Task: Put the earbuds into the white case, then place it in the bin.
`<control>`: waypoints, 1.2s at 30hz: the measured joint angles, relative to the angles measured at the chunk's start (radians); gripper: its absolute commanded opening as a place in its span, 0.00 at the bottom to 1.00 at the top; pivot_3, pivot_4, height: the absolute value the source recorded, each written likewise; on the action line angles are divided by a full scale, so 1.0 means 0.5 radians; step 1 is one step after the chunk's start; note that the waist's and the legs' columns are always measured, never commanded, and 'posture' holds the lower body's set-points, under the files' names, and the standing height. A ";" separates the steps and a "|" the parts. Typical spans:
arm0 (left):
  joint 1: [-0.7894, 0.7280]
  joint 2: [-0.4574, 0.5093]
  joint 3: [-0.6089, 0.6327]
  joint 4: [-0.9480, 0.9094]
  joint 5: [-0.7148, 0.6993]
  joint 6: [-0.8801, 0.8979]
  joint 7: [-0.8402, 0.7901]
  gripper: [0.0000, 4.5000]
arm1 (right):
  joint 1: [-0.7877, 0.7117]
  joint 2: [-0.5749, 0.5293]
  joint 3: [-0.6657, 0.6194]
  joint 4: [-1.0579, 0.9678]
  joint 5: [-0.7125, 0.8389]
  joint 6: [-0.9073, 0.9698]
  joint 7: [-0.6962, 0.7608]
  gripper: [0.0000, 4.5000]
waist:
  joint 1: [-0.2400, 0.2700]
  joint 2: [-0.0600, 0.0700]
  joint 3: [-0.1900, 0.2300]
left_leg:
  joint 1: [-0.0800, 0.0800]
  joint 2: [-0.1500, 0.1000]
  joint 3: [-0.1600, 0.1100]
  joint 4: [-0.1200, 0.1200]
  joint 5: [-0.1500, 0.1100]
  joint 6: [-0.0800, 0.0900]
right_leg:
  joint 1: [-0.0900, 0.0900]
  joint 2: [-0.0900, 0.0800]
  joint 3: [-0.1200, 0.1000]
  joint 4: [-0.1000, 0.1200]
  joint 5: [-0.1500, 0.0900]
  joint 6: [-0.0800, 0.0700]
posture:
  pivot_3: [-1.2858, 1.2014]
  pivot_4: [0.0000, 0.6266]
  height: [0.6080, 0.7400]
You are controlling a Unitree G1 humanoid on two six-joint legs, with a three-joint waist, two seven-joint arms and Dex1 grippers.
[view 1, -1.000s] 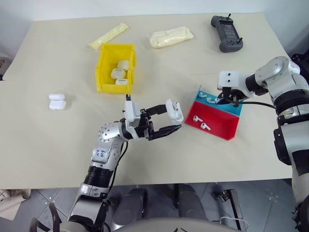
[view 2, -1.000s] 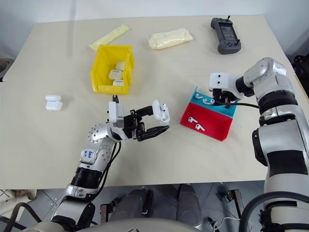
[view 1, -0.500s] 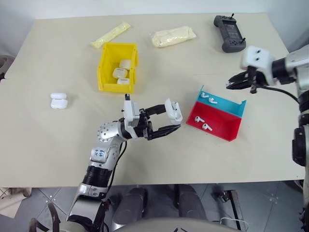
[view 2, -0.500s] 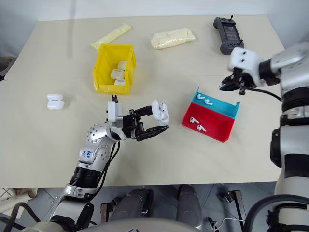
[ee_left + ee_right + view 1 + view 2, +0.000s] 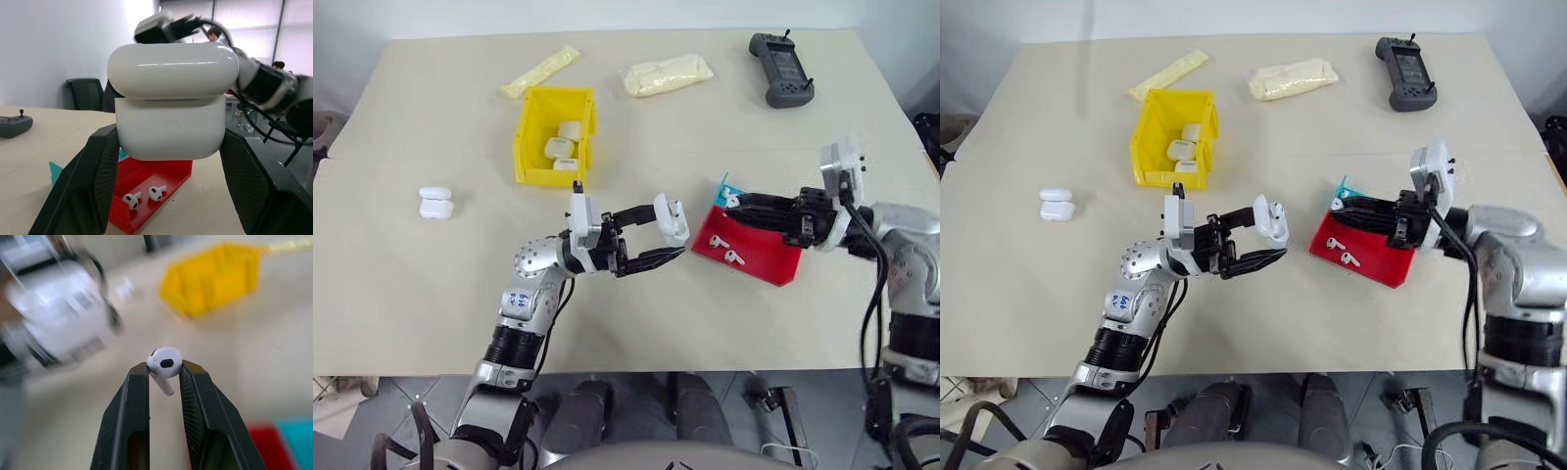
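Next, my right gripper lets go of the earbud in the empty near slot of the white case (image 5: 680, 226) (image 5: 46, 304) that is in my left gripper.
My left gripper (image 5: 668, 233) is shut on the white case (image 5: 672, 219) and holds it above the table's middle, its lid (image 5: 172, 68) wide open. My right gripper (image 5: 730, 199) reaches level toward the case from the right, just over the tray. It is shut on one earbud (image 5: 164, 363), pinched between its fingertips. Two more earbuds (image 5: 723, 249) lie on the tray's red floor. At the back left stands the yellow bin (image 5: 524, 147) with three white cases inside.
The red and teal tray (image 5: 764, 262) sits under my right gripper. A spare white case (image 5: 434, 203) lies at the left. A black controller (image 5: 781, 69), a cream packet (image 5: 668, 74) and a yellow packet (image 5: 538, 70) lie along the far edge.
My right gripper lifted off the tray, swung up and back, and now points level toward the case with an earbud in it. The left gripper kept still with the case.
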 measured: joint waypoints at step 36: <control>-0.027 0.014 0.001 0.015 0.010 0.120 -0.032 0.61 | 0.173 -0.028 0.230 -0.451 0.883 0.244 -0.809 0.11 | 0.000 0.000 0.000 | 0.000 0.001 -0.001 -0.002 0.000 0.001 | 0.001 0.001 -0.001 -0.001 0.001 -0.001 | 0.52 0.24 1.00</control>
